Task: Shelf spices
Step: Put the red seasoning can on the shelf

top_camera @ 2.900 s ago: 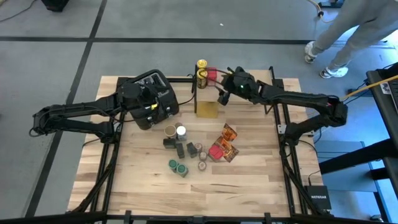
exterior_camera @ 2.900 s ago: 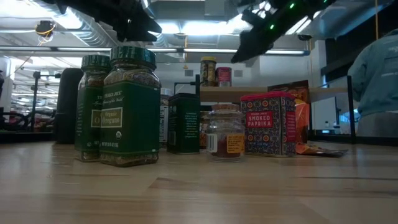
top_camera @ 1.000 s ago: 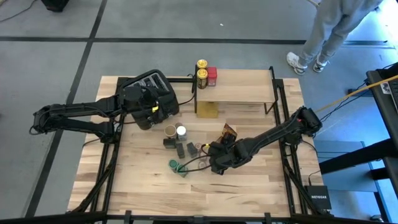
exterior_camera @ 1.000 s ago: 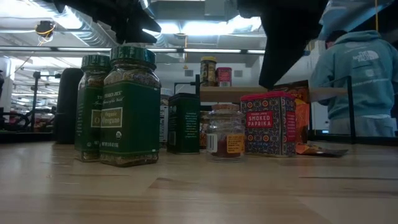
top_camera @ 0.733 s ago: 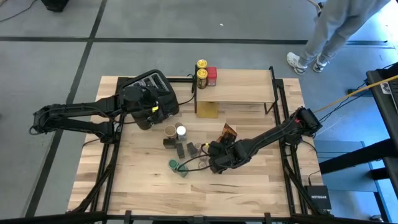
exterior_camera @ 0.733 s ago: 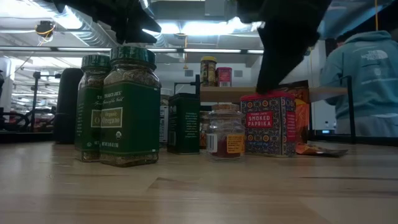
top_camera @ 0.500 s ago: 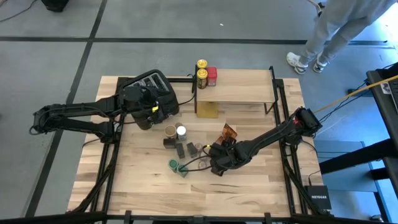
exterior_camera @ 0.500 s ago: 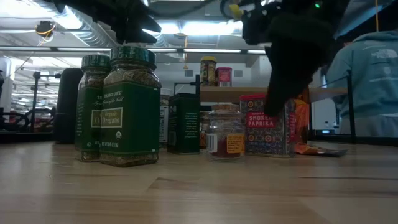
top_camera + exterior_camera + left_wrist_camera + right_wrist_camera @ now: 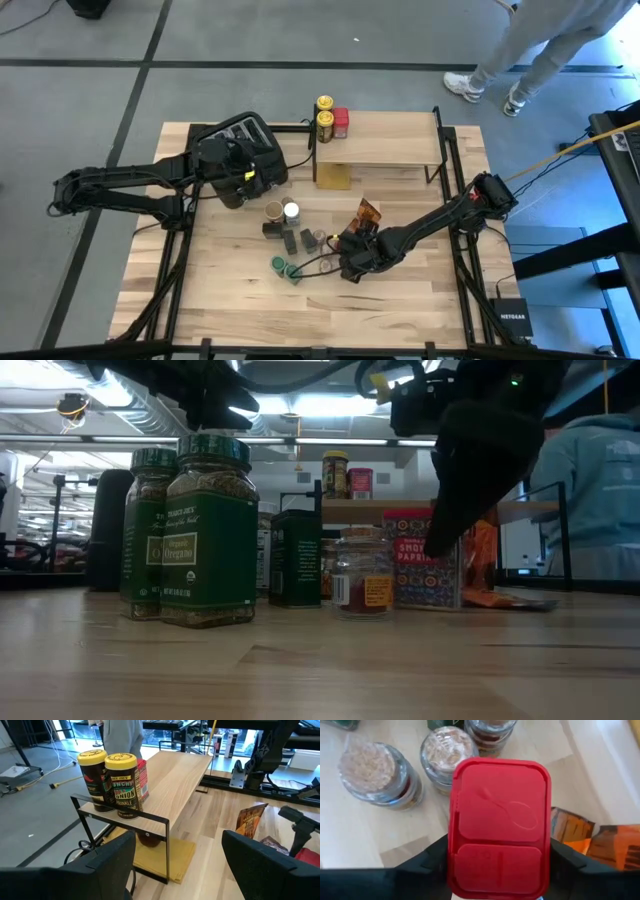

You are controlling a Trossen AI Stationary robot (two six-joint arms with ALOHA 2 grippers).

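Note:
My right gripper is going to put the smoked paprika tin down on the shelf (image 9: 359,125) next to the red tin.
My right gripper (image 9: 352,254) is down over the smoked paprika tin (image 9: 418,560), a red-lidded tin (image 9: 500,825) in the cluster of spices (image 9: 292,238) mid-table, and is shut on it. Green-lidded jars (image 9: 205,530) stand at the cluster's near side, and foil packets (image 9: 368,213) lie to its right. On the shelf (image 9: 385,140), at its left end, stand two yellow-lidded jars (image 9: 120,782) and a red tin (image 9: 341,122). My left gripper (image 9: 185,870) hangs open above the toaster (image 9: 262,140), facing the shelf. My right gripper pinches the tin at its top, one finger on each long side of the red lid (image 9: 452,845). The fingers (image 9: 427,862) come slanting down from above and from the table's right. The tin stands upright with its bottom on the table.
Glass jars (image 9: 380,775) stand close against the tin's left side. A flat yellow packet (image 9: 333,177) lies under the shelf's left end. A person (image 9: 545,40) walks on the floor beyond the far right corner. Bare wood lies along the table's near edge.
My right gripper has come down from just above the tin until its fingers stand around the paprika tin's top. The person beyond the table has stepped on.

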